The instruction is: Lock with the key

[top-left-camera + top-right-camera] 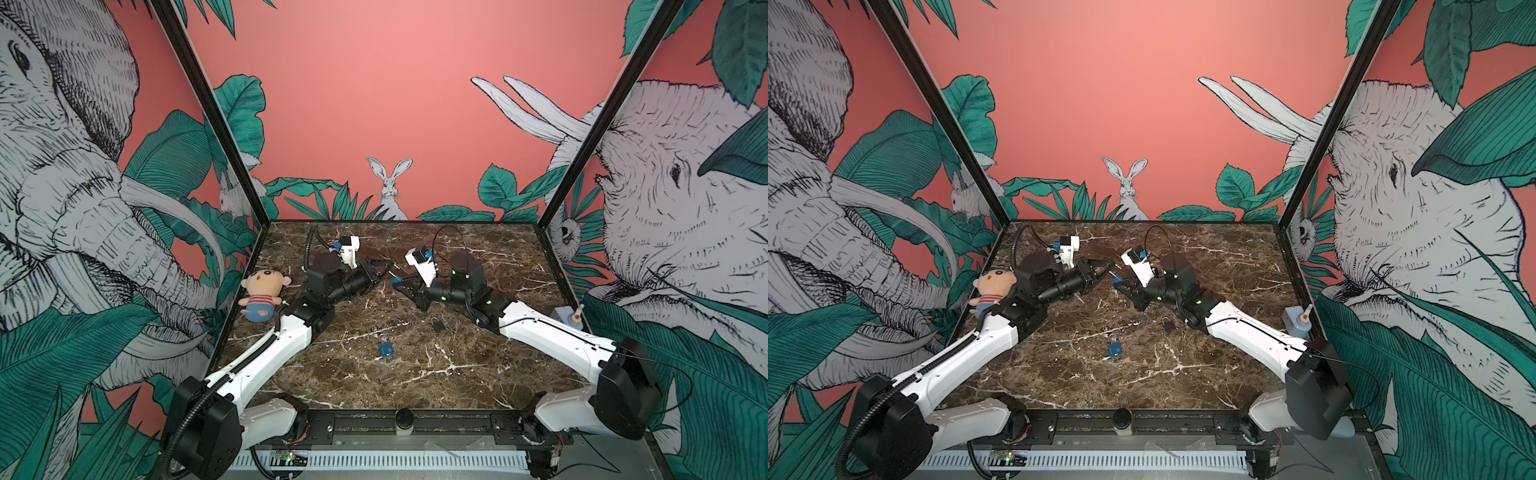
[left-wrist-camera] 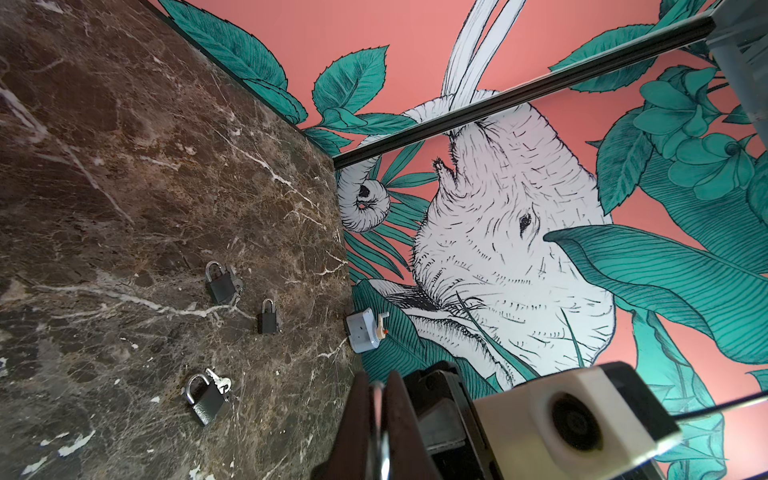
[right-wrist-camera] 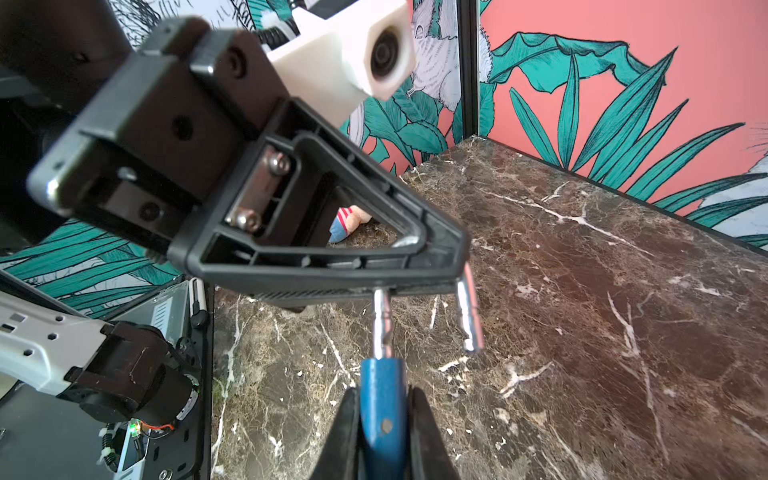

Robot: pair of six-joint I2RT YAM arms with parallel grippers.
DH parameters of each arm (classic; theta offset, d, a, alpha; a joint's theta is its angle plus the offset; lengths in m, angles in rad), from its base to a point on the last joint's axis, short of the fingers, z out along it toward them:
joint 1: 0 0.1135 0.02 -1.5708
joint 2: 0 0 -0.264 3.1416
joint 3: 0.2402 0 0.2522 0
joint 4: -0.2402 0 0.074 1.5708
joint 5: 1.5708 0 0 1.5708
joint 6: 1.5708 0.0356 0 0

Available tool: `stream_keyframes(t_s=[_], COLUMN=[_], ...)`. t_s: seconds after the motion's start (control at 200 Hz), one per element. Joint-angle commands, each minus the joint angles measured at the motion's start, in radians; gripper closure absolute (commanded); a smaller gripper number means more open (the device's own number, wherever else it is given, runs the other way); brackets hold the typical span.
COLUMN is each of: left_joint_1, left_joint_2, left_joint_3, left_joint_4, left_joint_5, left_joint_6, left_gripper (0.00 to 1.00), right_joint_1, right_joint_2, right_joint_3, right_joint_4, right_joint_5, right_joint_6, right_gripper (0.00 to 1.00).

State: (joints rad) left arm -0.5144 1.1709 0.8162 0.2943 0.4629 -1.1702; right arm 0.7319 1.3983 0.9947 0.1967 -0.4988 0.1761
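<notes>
The shackle's free leg stands wide of the blue body, so the robot's left gripper will open, back off the bend and turn to regrip the shackle [image 3: 382, 324].
A blue padlock [image 3: 382, 374] with its silver shackle [image 3: 468, 311] swung out of the body is held above the marble table. My right gripper [image 3: 384, 401] is shut on the blue body. My left gripper [image 2: 377, 384] is shut on the bend of that shackle, a strip of bright metal showing between its fingers [image 2: 359, 415]. In both top views the two grippers [image 1: 385, 266] [image 1: 397, 282] meet tip to tip at the back middle. A small silver key [image 2: 218, 379] lies by a dark padlock [image 2: 205, 401]. The held padlock's keyhole end is hidden.
A second blue padlock [image 1: 385, 350] and a black one [image 1: 437, 323] lie on the marble table [image 1: 415, 374]. Two more dark padlocks [image 2: 220, 282] [image 2: 268, 318] lie near a grey-blue box [image 1: 566, 318] at the right wall. A plush doll [image 1: 264, 293] sits at the left edge.
</notes>
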Motion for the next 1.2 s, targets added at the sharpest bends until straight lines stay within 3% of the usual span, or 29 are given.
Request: stream_keyframes(t_s=[0.0,0.05,0.12,0.255,0.41,0.59,0.825,1.195], left_joint_1=[0.001,0.007,0.025,0.093,0.122,0.122,0.119,0.099], left_joint_2=[-0.025,-0.035,-0.053,-0.107,-0.138,-0.123,-0.104,-0.082], left_joint_3=[0.024,0.042,0.073,0.077,0.103,0.117,0.106,0.091], left_joint_4=[0.007,-0.046,-0.141,-0.206,-0.287,-0.286,-0.193,-0.176], left_joint_5=[-0.022,-0.033,-0.056,-0.076,-0.069,0.073,0.258,0.382], left_joint_6=[0.041,0.084,0.157,0.235,0.381,0.536,0.524,0.532], left_gripper=[0.92,0.72,0.58,0.50,0.51,0.59,0.55,0.59], right_joint_1=[-0.011,-0.010,-0.011,-0.012,-0.012,-0.012,-0.012,-0.038], right_joint_2=[-0.020,-0.029,-0.048,-0.075,-0.098,-0.103,-0.091,-0.056], right_joint_3=[0.041,0.052,0.066,0.107,0.143,0.189,0.233,0.268], right_joint_4=[-0.029,-0.067,-0.124,-0.265,-0.373,-0.472,-0.543,-0.516], right_joint_5=[0.022,0.019,0.021,0.022,-0.023,-0.124,-0.197,-0.275], right_joint_6=[0.002,-0.015,-0.036,-0.081,-0.102,-0.105,-0.094,-0.040], right_gripper=[1.00,1.00,1.00,1.00,1.00,1.00,1.00,1.00])
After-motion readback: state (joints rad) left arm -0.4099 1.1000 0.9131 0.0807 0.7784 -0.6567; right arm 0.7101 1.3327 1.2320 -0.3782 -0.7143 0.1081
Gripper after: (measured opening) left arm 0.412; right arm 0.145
